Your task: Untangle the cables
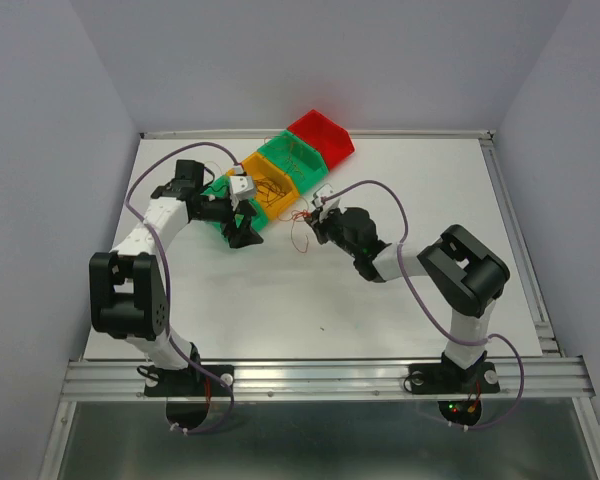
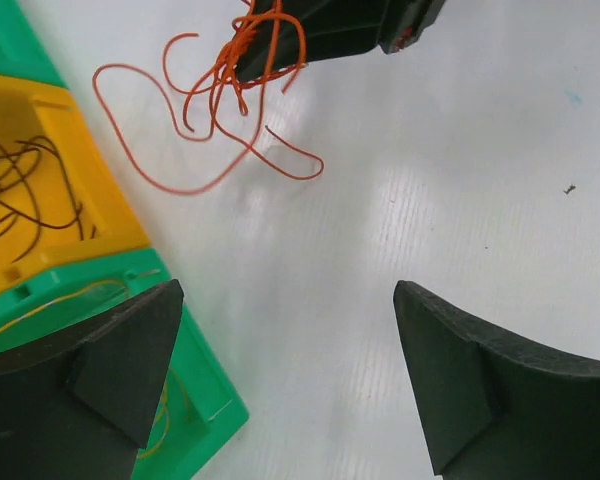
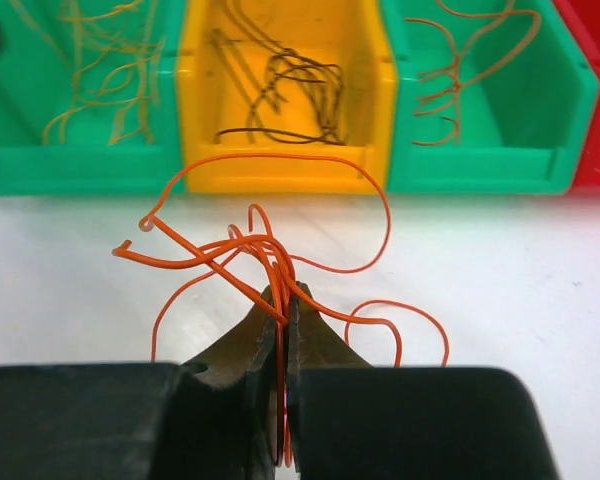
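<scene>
I need to let go of the orange cables with my right gripper inside the green bin (image 1: pixel 294 161) (image 3: pixel 477 98) between the yellow bin and the red bin.
A tangle of thin orange cables (image 3: pixel 265 243) hangs over the white table in front of the bins. My right gripper (image 3: pixel 285 292) is shut on it, with several strands pinched between its tips and loops spilling out to both sides. From above, this gripper (image 1: pixel 314 222) sits just right of the bins, and the cables (image 1: pixel 300 233) trail below it. My left gripper (image 2: pixel 288 290) is open, with bare table between its fingers. It hovers short of the tangle (image 2: pixel 238 55), its left finger (image 2: pixel 130 360) over the corner of a green bin. From above it (image 1: pixel 242 232) stands beside the bin row.
A diagonal row of bins runs toward the back: green (image 1: pixel 223 215), yellow (image 1: pixel 265 185), green (image 1: pixel 295 155) and red (image 1: pixel 322 135). The yellow bin (image 3: pixel 280 180) holds dark wires. The green bin by the red one holds orange wires, the other green bin yellowish ones. The arms' purple cables arch over the table.
</scene>
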Controlling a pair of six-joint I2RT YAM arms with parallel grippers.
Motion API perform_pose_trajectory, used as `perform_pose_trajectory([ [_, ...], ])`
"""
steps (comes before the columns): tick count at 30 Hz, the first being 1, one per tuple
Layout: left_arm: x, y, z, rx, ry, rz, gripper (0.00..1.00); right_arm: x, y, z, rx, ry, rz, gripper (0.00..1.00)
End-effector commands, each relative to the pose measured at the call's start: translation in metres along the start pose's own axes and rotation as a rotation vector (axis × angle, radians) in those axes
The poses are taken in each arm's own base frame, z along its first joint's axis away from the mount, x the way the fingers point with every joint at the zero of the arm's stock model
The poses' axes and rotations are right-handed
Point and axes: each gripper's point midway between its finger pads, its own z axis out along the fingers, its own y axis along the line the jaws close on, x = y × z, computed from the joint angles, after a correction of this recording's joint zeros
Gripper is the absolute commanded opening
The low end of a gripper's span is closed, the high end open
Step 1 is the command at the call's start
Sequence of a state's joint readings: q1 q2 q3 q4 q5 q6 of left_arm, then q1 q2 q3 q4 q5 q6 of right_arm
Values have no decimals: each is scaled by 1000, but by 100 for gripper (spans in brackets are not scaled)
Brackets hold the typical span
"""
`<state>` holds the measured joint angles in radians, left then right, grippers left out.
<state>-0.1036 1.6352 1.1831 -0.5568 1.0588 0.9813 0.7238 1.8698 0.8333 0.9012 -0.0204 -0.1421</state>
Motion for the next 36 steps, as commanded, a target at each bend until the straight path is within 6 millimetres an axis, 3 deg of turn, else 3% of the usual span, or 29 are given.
perform_pose_trajectory([
  [1,-37,6,-27,-117,-148,68,99,-62,-33,13,53,-116,139,1],
  [3,-47,6,-39,-181,-176,110,99,-78,-43,18,70,-140,175,1],
  [4,-46,7,-39,-206,-190,108,99,-94,-55,23,90,-168,183,1],
  [6,-51,6,-44,-249,-206,144,99,-103,-70,28,98,-172,213,1],
  [7,-52,6,-45,-258,-208,145,99,-123,-79,36,107,-208,221,1],
  [11,-54,9,-47,-284,-212,144,99,-156,-114,55,163,-258,259,1],
  [18,-53,13,-46,-295,-214,140,99,-203,-145,86,162,-374,298,1],
  [21,-53,13,-46,-295,-215,138,99,-214,-150,103,155,-413,301,1],
  [28,-53,15,-48,-314,-214,137,99,-213,-155,129,140,-445,335,1],
  [31,-53,15,-48,-317,-215,133,99,-200,-155,136,142,-429,359,1],
  [36,-53,15,-49,-320,-214,128,99,-154,-147,150,123,-358,386,1],
])
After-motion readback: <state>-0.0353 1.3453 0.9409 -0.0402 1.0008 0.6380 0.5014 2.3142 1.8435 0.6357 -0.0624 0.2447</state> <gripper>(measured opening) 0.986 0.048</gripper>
